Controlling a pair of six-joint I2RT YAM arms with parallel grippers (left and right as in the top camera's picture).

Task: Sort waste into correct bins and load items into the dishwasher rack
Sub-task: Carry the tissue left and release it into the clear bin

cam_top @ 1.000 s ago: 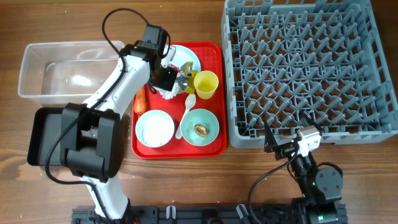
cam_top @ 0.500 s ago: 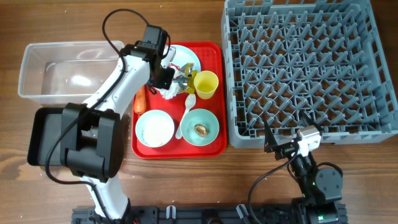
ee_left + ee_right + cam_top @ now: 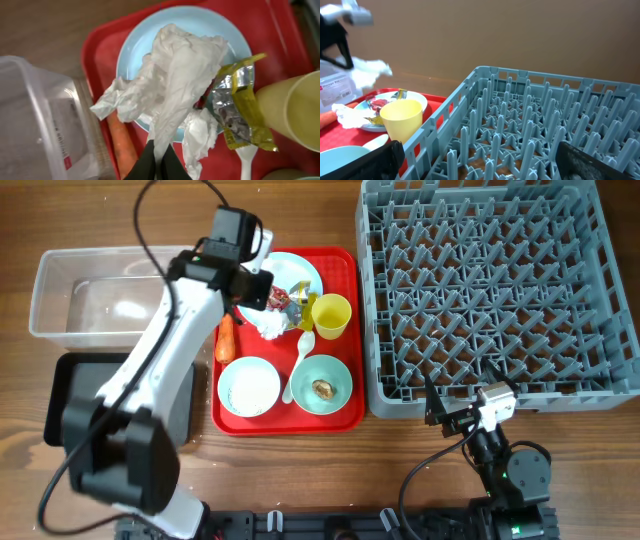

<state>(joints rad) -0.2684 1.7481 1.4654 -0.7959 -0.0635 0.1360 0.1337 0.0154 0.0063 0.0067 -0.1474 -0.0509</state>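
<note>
Next, my left gripper lets go of the crumpled white tissue, now lifted above the pale blue plate, inside the clear tub (image 3: 109, 316), close to the tub's side that faces the black tray.
My left gripper (image 3: 157, 156) is shut on a crumpled white tissue (image 3: 170, 65), which hangs lifted above the pale blue plate (image 3: 140, 42). A smaller tissue scrap (image 3: 200, 134) and a yellow wrapper (image 3: 240, 105) lie at the plate's edge, next to the yellow cup (image 3: 331, 316). The carrot (image 3: 225, 340) lies on the red tray's left side. One bowl (image 3: 249, 386) holds white rice, the other bowl (image 3: 323, 383) a brown lump, with the white spoon (image 3: 300, 360) between them. My right gripper (image 3: 460, 415) stands open at the grey rack's (image 3: 490, 280) front edge, holding nothing.
The clear tub (image 3: 100, 295) sits left of the red tray (image 3: 340, 415), and the black tray (image 3: 70, 395) lies in front of the tub, partly under my left arm. The rack fills the right half of the table.
The left jaws closed on the tissue and the arm rose, lifting it off the plate and shifting slightly left. The right arm has stayed still.
</note>
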